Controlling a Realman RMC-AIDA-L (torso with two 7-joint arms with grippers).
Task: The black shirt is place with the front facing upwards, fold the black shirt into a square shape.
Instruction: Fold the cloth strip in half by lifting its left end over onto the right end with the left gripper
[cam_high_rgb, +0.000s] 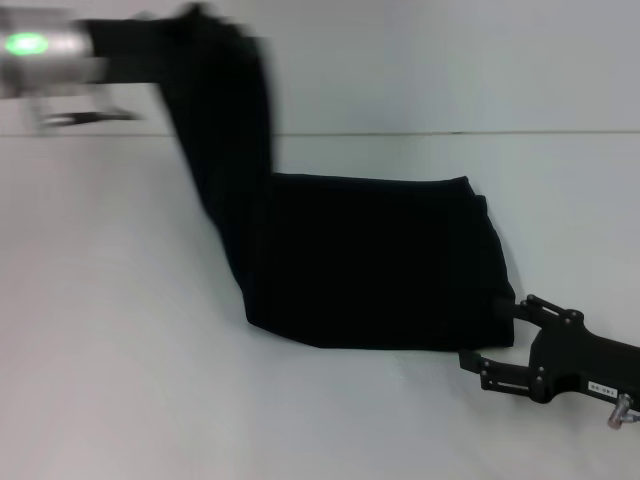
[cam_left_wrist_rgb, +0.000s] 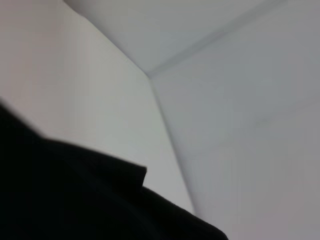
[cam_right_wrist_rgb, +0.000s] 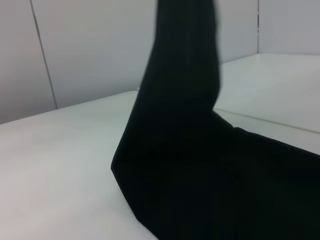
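The shirt's flat edge (cam_high_rgb: 486, 232) is just beyond my right gripper. Next, my left gripper lets go of the black shirt's lifted end over that edge.
The black shirt (cam_high_rgb: 370, 265) lies as a long folded band on the white table (cam_high_rgb: 110, 360). Its left end is lifted high and hangs, blurred, from my left gripper (cam_high_rgb: 135, 42) at the upper left, which is shut on the cloth. The same black cloth fills the bottom of the left wrist view (cam_left_wrist_rgb: 75, 200). In the right wrist view the shirt (cam_right_wrist_rgb: 225, 185) rises from the table as a tall column. My right gripper (cam_high_rgb: 493, 333) rests open at the shirt's near right corner, one finger (cam_high_rgb: 522, 305) against the shirt's right edge.
The table's far edge (cam_high_rgb: 450, 132) meets a pale wall behind the shirt. Bare table surface stretches to the left and in front of the shirt. A green light (cam_high_rgb: 26, 44) glows on the left arm.
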